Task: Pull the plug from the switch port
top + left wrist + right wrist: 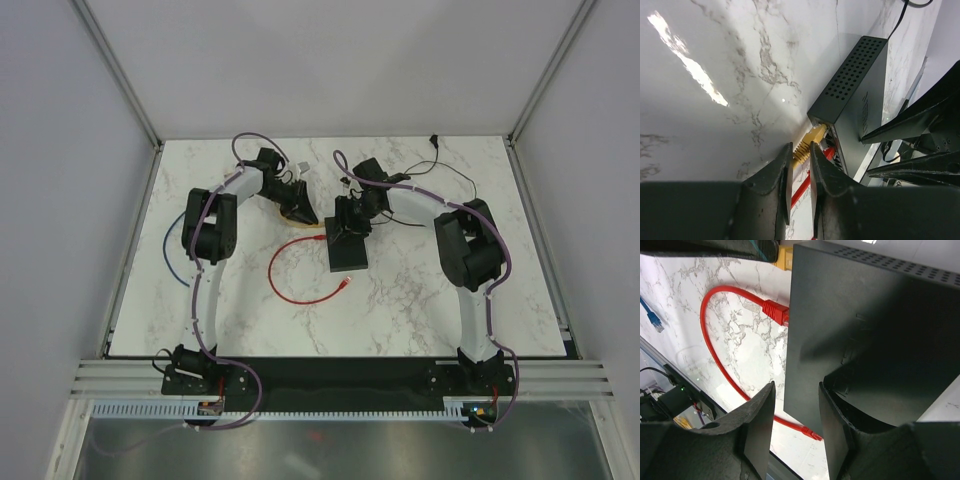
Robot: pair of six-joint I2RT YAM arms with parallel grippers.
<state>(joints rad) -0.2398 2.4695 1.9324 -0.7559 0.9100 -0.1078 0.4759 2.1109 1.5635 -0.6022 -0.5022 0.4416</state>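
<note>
The yellow plug's ribbed boot is held by my left gripper too far back from the port, so that gripper should open and grip the yellow plug's front end (818,132) before it pulls.
The black network switch (347,255) lies mid-table; it also shows in the left wrist view (855,95) and the right wrist view (865,315). A yellow plug (815,135) sits in a port at the switch's end, with a red plug (775,310) in the port beside it. My left gripper (801,146) is closed on the yellow plug's ribbed boot, one finger on each side. My right gripper (796,387) is open over the switch's top, straddling its long edge. In the top view the left gripper (297,205) and right gripper (350,228) meet at the switch's far end.
The red cable (290,295) loops on the table left of the switch, its free end near the front. A blue cable (170,255) lies by the left wall. A black cable (450,170) runs toward the back right. White walls surround the marble table (430,310).
</note>
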